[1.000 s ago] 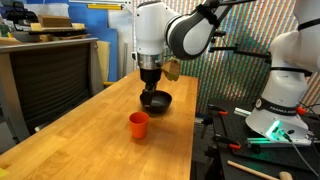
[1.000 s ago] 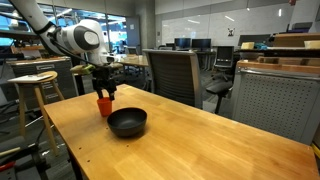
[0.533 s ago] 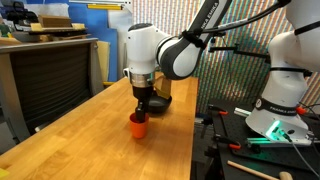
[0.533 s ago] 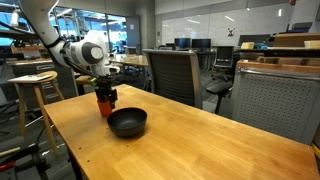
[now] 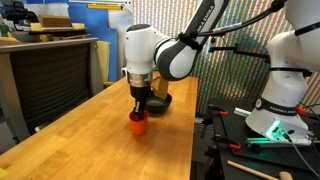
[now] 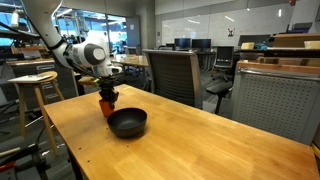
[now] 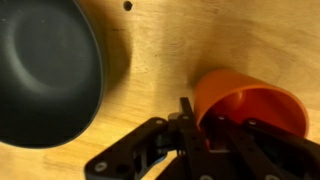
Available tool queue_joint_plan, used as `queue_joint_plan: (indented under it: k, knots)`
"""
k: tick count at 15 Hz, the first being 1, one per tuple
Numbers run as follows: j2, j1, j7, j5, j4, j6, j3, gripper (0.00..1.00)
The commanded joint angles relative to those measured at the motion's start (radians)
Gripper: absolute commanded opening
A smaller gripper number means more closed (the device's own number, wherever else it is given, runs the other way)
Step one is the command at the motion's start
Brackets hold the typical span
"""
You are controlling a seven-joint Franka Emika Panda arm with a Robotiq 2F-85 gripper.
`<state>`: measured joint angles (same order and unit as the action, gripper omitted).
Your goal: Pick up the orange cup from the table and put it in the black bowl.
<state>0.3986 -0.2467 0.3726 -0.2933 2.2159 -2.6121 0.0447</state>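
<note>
I should let go of the orange cup down on the inner bottom of the black bowl (image 5: 155, 100) (image 7: 30, 85).
The orange cup (image 5: 138, 125) stands upright on the light-wood table (image 5: 90, 150), close to the black bowl (image 5: 161, 100), which the arm partly hides. My gripper (image 5: 139, 108) points straight down onto the cup. In the wrist view one finger (image 7: 185, 108) presses the outside of the cup (image 7: 250, 100) wall and the other reaches inside, so the gripper (image 7: 198, 115) is shut on the rim. The bowl (image 7: 45, 70) is empty. In an exterior view the cup (image 6: 104, 107) sits behind the bowl (image 6: 127, 122), under the gripper (image 6: 106, 97).
A dark grey cabinet (image 5: 50, 75) stands beside the table's long edge. My arm's white base (image 5: 285, 90) sits on a bench past the other edge. An office chair (image 6: 170, 70) and a wooden stool (image 6: 35, 85) stand near the table (image 6: 200, 150).
The gripper came down over the cup's rim, and its jaws closed from wide open onto the cup wall.
</note>
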Motion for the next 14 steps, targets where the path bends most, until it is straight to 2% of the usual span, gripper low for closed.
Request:
queue_joint_plan:
  k: [1, 6, 10, 12, 14]
  knots:
    - [-0.106, 0.006, -0.017, -0.001, 0.038, 0.039, -0.047, 0.00]
    - [-0.261, 0.053, 0.057, -0.081, 0.064, 0.064, -0.150, 0.01]
    - [-0.285, 0.130, 0.157, -0.192, 0.082, 0.122, -0.200, 0.01]
    - [-0.251, 0.176, 0.098, -0.111, 0.100, 0.163, -0.183, 0.01]
    - [-0.214, 0.203, 0.043, -0.029, 0.124, 0.147, -0.164, 0.01]
